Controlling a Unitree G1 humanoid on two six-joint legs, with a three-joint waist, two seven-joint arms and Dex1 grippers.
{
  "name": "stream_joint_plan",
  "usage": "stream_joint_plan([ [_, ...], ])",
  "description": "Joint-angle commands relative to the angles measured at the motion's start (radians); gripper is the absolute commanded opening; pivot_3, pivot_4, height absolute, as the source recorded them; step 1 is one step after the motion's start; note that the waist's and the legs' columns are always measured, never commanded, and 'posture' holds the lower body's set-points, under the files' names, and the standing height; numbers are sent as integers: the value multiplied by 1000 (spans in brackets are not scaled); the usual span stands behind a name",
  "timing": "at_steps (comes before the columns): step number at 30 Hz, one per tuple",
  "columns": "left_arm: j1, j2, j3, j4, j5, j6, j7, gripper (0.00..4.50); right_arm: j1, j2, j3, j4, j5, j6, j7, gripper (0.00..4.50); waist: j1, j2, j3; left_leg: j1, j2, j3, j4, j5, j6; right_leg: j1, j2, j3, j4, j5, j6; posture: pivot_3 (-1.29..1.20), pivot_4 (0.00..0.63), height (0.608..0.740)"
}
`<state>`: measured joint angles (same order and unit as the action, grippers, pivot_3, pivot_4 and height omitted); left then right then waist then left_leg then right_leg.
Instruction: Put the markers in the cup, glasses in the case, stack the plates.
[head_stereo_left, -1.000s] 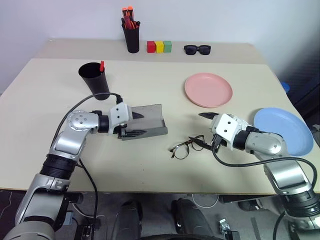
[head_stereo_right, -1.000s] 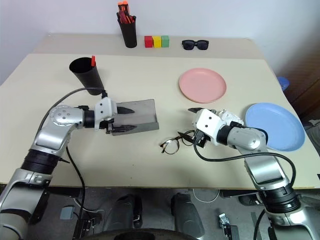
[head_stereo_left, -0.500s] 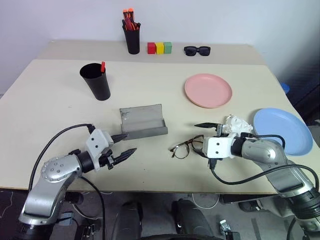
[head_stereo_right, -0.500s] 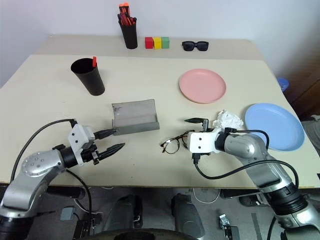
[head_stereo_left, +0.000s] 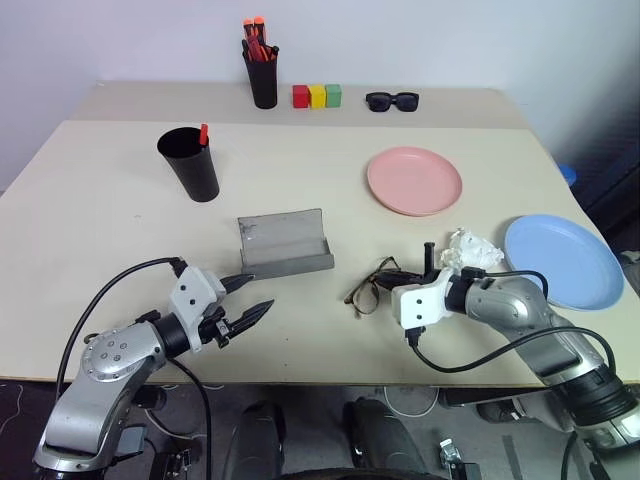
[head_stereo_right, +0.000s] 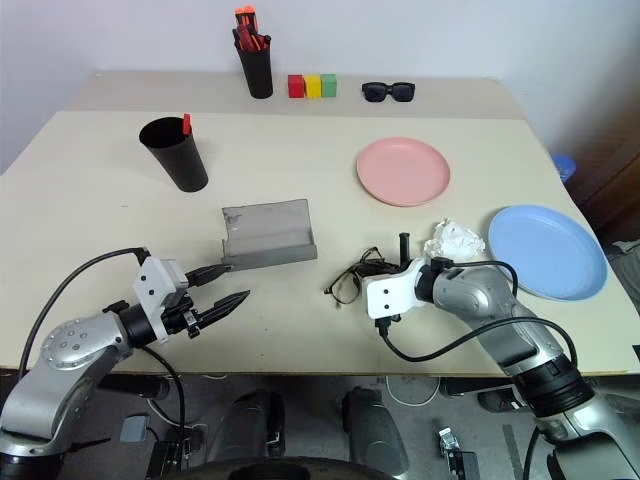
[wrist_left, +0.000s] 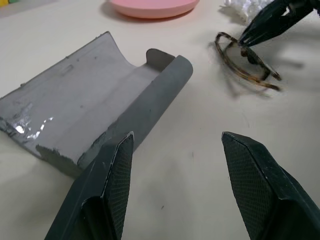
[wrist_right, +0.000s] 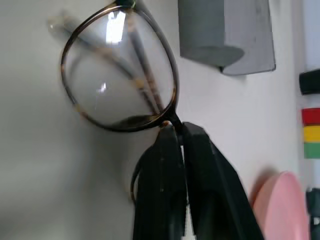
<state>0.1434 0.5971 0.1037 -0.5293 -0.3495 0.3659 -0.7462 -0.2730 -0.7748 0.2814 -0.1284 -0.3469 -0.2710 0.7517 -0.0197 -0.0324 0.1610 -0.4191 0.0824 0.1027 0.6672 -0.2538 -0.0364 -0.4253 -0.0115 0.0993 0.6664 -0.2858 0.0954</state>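
Observation:
I need to use my right gripper to set the glasses down in the middle of the open grey case (head_stereo_left: 287, 243), just behind the front edge of the case.
The tortoiseshell plastic-framed glasses (head_stereo_left: 366, 291) lie tilted right of the table's middle, and my right gripper (wrist_right: 175, 128) is shut on their frame beside one lens. The grey case (head_stereo_left: 285, 243) lies open just left of them. My left gripper (head_stereo_left: 258, 295) hovers open and empty near the table's front edge, short of the case. A red-capped marker (head_stereo_left: 203, 133) stands in the black cup (head_stereo_left: 190, 165) at the back left. The pink plate (head_stereo_left: 414, 180) sits beyond the glasses, and the blue plate (head_stereo_left: 562, 262) lies apart at the right edge.
A crumpled white paper (head_stereo_left: 468, 250) lies between my right arm and the blue plate. Along the back stand a black pen holder (head_stereo_left: 263, 75) with orange-topped pens, three coloured blocks (head_stereo_left: 317, 95) and black sunglasses (head_stereo_left: 392, 100).
My left gripper drew back from the case to the front edge, then stayed still. My right gripper rolled and closed on the glasses, which now sit tilted up.

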Motion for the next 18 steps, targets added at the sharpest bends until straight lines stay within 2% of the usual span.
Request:
stream_joint_plan([
  [1, -2, -3, 4, -13, -10, -18, 6, 2875, 0, 14, 2, 0, -5, -18, -9, 29, 0, 0, 0, 0, 0, 0, 0, 0, 0, 0, 0, 0, 0, 0, 0, 0, 150, 722],
  [8, 6, -8, 8, -7, -5, -32, 19, 2875, -5, 26, -21, -8, 13, 9, -14, 29, 0, 0, 0, 0, 0, 0, 0, 0, 0, 0, 0, 0, 0, 0, 0, 0, 150, 722],
  [13, 15, -26, 65, 56, 15, -83, 61, 2875, -75, 146, -70, -133, 133, 305, 16, 29, -3, 1, 0, 1, 0, 0, 0, 0, 0, 0, 0, 0, 1, 0, 0, 0, 150, 722],
  [18, 58, -29, 138, 140, 38, -168, 85, 2875, -239, 295, -26, -180, 169, 553, 14, 29, -3, 1, 0, 1, 1, 1, 0, 0, 0, -1, 0, 0, 1, 0, 0, 0, 150, 722],
])
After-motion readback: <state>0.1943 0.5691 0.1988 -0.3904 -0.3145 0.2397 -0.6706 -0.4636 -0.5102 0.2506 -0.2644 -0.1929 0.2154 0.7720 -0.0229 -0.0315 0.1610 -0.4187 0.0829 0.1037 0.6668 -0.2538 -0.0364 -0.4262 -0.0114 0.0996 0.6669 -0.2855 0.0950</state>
